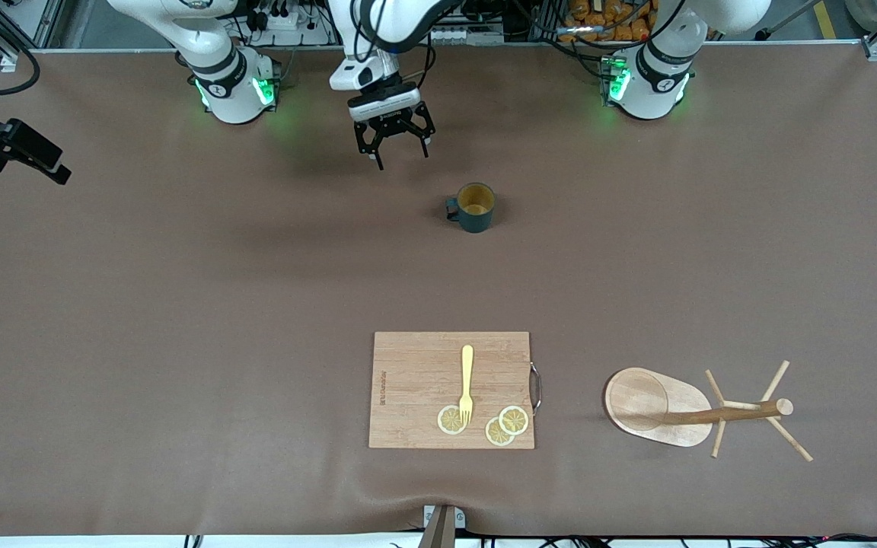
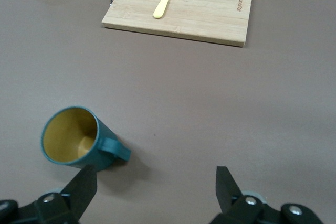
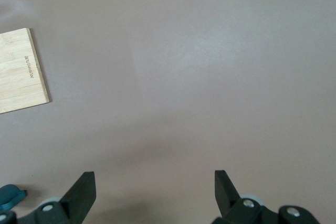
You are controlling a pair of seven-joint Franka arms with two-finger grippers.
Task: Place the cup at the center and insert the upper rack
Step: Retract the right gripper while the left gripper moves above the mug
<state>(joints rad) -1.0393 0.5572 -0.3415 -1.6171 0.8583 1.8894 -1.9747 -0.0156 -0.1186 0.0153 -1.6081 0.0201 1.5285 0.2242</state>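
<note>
My left gripper is due at the handle [image 1: 451,210] [image 2: 119,150] of the dark teal cup next. It should close on the cup there.
The dark teal cup [image 1: 475,207] stands upright on the brown table, about midway between the two arm bases, its handle toward the right arm's end. My left gripper [image 1: 402,158] hangs open and empty beside it, toward the right arm's end. In the left wrist view the cup [image 2: 73,140] sits just by one finger of the open left gripper [image 2: 156,176]. My right gripper [image 3: 155,177] is open and empty over bare table and shows at the left edge of the front view. A teal edge of the cup [image 3: 10,195] shows in the right wrist view. The upper rack [image 1: 682,411], a wooden mug tree, stands upright on its base near the front edge.
A wooden cutting board [image 1: 416,380] lies near the front edge, beside the mug tree. It carries a yellow fork [image 1: 467,384] and three lemon slices [image 1: 503,426]. The board also shows in the left wrist view [image 2: 210,14] and the right wrist view [image 3: 16,77].
</note>
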